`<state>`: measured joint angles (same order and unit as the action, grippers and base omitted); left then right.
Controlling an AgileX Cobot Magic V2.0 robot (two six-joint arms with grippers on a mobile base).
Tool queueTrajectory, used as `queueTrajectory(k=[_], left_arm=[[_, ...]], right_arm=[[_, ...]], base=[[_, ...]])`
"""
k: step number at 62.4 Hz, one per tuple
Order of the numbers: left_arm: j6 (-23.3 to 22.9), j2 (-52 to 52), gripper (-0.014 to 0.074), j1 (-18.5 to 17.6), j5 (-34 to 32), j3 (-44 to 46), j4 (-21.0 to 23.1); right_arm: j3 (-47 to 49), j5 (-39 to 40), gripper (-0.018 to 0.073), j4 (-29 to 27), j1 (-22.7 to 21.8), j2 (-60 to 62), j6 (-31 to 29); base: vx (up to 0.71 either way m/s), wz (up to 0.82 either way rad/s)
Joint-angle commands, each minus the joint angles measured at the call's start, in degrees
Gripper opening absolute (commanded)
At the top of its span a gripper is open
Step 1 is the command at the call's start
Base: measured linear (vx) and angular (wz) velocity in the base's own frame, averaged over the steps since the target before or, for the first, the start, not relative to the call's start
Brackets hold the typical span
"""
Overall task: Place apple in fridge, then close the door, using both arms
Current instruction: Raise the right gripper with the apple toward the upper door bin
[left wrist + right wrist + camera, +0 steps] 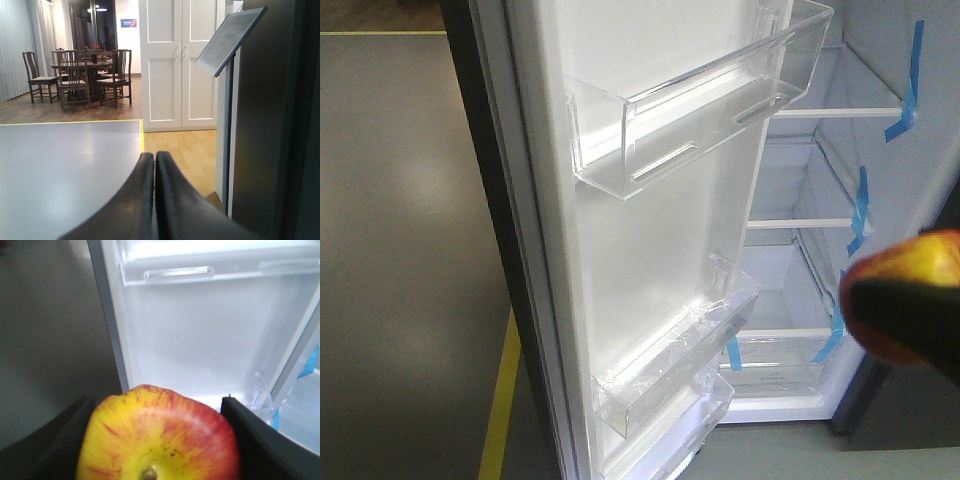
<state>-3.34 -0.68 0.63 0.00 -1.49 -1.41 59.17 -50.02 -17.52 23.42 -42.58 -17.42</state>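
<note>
My right gripper is going to let go of the apple, now held just a little below the release height, in the high clear door bin (pixel 728 73) (pixel 275 250), toward the end of the bin near the glass shelves.
The red and yellow apple (pixel 160 435) fills the lower half of the right wrist view, stem end toward the camera, clamped between the two black fingers of my right gripper (pixel 157 440). In the front view the same apple (pixel 910 260) shows blurred at the right edge, level with the lower shelves, with the dark right gripper (pixel 905 315) around it. The fridge (pixel 820 250) stands open, white inside, glass shelves marked with blue tape. Its door (pixel 650 240) is swung wide, white lining and clear bins facing me. My left gripper (pixel 155 157) is shut and empty, pointing across the floor.
Clear door bins (pixel 700 100) jut out from the door lining, one high and some low. A yellow floor line (pixel 500 400) runs left of the door. The left wrist view shows a sign stand (pixel 227 40), white double doors (pixel 180 65), and a table with chairs (pixel 80 75).
</note>
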Motion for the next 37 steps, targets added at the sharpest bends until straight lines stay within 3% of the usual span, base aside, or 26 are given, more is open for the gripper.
queueTrajectory(k=[1,27,37], left_arm=[[-0.6,-0.8,-0.0006,0.0,-4.4,-1.2,0.6],[-0.6,-0.8,-0.0006,0.0,-4.4,-1.2,0.6],[-0.6,-0.8,-0.0006,0.0,-4.4,-1.2,0.6]], right_arm=[[8.8,4.6,0.0393,1.2,0.1,-6.0,-0.2],[37.2,3.4,0.0393,11.5,0.1,-28.4,8.2],[44.9,3.4,0.0393,13.6,0.0,-35.1,8.6]], base=[[0.0,0.0],[0.0,0.0],[0.0,0.0]])
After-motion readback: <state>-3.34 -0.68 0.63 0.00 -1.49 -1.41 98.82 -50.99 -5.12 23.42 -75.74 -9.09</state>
